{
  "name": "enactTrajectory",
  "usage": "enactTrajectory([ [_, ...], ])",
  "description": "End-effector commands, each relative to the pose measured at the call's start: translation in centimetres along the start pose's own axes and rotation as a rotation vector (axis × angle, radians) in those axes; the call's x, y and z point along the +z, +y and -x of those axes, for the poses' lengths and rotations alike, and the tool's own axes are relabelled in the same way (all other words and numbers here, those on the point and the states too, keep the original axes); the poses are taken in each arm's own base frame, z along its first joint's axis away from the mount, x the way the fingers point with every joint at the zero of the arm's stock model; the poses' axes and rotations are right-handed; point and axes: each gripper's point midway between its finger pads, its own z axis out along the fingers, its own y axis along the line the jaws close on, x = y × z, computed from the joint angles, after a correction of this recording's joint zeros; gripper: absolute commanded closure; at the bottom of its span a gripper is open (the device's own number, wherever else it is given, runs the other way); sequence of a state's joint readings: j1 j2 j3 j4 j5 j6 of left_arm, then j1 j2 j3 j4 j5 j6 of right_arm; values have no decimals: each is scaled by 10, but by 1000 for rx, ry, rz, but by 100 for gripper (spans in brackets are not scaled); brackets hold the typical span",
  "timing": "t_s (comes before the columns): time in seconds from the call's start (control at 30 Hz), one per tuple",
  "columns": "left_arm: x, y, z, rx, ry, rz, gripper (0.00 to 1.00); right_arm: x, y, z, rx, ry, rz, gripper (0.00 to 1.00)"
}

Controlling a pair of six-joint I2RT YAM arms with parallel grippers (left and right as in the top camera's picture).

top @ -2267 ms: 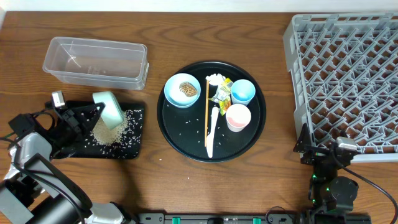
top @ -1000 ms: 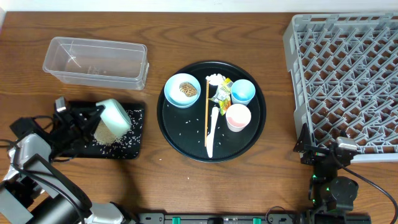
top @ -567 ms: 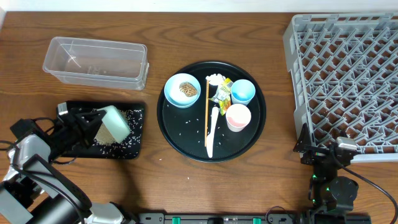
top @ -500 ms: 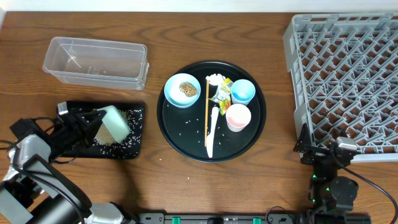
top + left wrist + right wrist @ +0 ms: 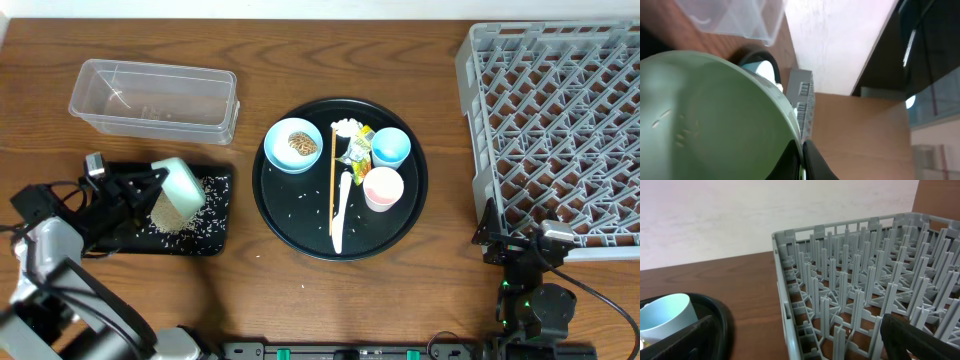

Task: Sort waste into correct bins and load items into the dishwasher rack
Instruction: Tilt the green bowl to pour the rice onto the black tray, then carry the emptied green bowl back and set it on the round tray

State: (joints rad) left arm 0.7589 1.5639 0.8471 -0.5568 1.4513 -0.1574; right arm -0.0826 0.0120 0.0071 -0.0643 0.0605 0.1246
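Note:
The robot's left gripper should set the mint-white bowl down on the round black tray point(image 5: 299, 205) in front of the light-blue bowl.
My left gripper point(image 5: 150, 187) is shut on the rim of the mint-white bowl point(image 5: 178, 187), held tipped on its side over the shallow black rectangular tray point(image 5: 215, 235), where loose white rice grains point(image 5: 172, 218) lie in a pile. The bowl fills the left wrist view point(image 5: 705, 115), with the fingers point(image 5: 802, 162) pinching its edge. The clear tub point(image 5: 153, 98) stands behind. The light-blue bowl point(image 5: 293, 145) with a brown lump, the chopstick point(image 5: 332, 180), white knife point(image 5: 341, 208), tissue point(image 5: 346, 127), wrapper point(image 5: 358, 145), blue cup point(image 5: 390, 147) and pink-white cup point(image 5: 382, 187) sit on the round black tray point(image 5: 275, 210). My right gripper point(image 5: 795, 335) is open and empty by the grey rack point(image 5: 560, 130).
A few rice grains lie on the round tray and on the table in front of it point(image 5: 303, 287). The rack's far-left corner point(image 5: 785, 290) and the blue cup point(image 5: 665, 315) show in the right wrist view. The right arm base point(image 5: 530, 270) is at the front right.
The left gripper has rocked the tipped mint-white bowl over the black rectangular tray, dipping and then lifting it slightly left. Everything else is still.

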Motion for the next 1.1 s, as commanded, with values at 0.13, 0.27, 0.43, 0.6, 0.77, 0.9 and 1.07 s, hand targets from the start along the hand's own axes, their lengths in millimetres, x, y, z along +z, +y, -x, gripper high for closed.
enactTrajectory([
  [0.13, 13, -30, -21, 274, -6, 191, 94, 0, 1, 0, -10, -3, 1, 1],
  [0.27, 25, -49, -43, 409, -1, 277, 94, 0, 1, 0, -10, -3, 1, 1],
  [0.43, 38, -63, -81, 541, 45, 337, 94, 0, 1, 0, -10, -3, 1, 1],
  [0.6, 45, -49, -121, 616, 130, 480, 94, 0, 1, 0, -10, -3, 1, 1],
  [0.77, 59, -27, -155, 734, 255, 616, 94, 0, 1, 0, -10, -3, 1, 1],
  [0.9, 77, -20, -177, 844, 336, 647, 94, 0, 1, 0, -10, -3, 1, 1],
  [1.07, 104, -6, -193, 953, 404, 687, 94, 0, 1, 0, -10, -3, 1, 1],
])
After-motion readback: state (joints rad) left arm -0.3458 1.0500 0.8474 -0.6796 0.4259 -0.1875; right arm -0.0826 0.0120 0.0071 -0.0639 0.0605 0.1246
